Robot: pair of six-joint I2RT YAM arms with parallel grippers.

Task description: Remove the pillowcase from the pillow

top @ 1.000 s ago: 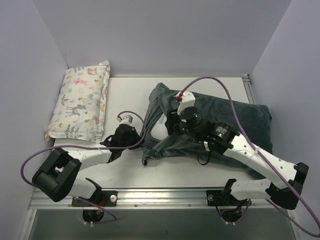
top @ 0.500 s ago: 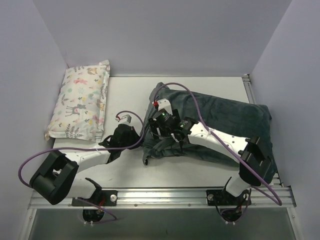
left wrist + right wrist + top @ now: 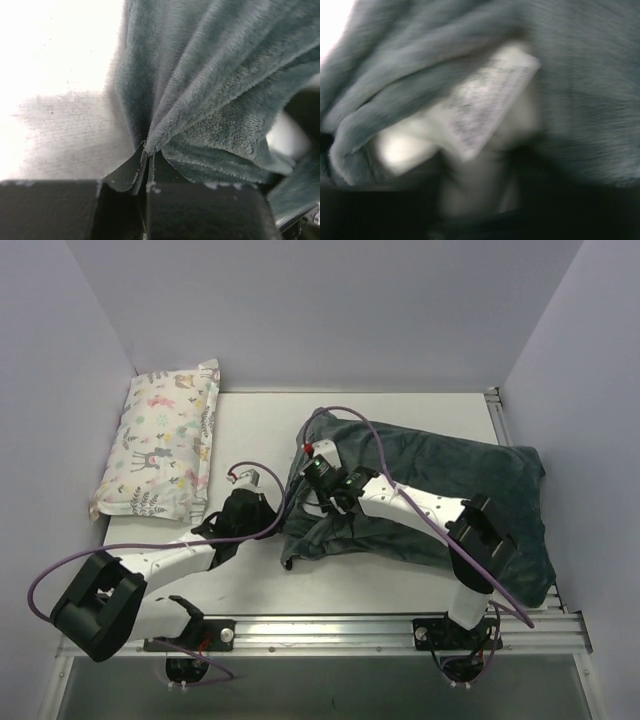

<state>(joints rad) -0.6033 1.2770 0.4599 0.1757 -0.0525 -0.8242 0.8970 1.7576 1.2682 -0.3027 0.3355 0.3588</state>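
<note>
The pillowcase's gathered edge, in my left gripper, blocks the white pillow's way out; I will open it and pinch the pillowcase nearer its far corner (image 3: 320,422).
The dark grey-green plush pillowcase (image 3: 450,475) lies across the right half of the table, bulging with the pillow inside. My left gripper (image 3: 262,515) is shut on the pillowcase's gathered left edge (image 3: 150,140), and the fabric fans out from the pinched fingertips. My right gripper (image 3: 318,500) reaches into the open left end of the pillowcase. In the blurred right wrist view the white pillow (image 3: 400,150) and its printed label (image 3: 485,105) show just ahead of my right gripper (image 3: 480,190), with pillowcase (image 3: 580,75) around them. How the right jaws stand is lost in the blur.
A smaller pastel animal-print pillow (image 3: 160,445) lies at the back left, against the left wall. The white table (image 3: 250,580) shows between the two arms. A metal rail (image 3: 320,632) runs along the near edge. Purple cables loop over both arms.
My right arm has swung left and down, carrying its gripper from above the pillowcase into its open left end. The left gripper kept its pinch and hardly moved.
</note>
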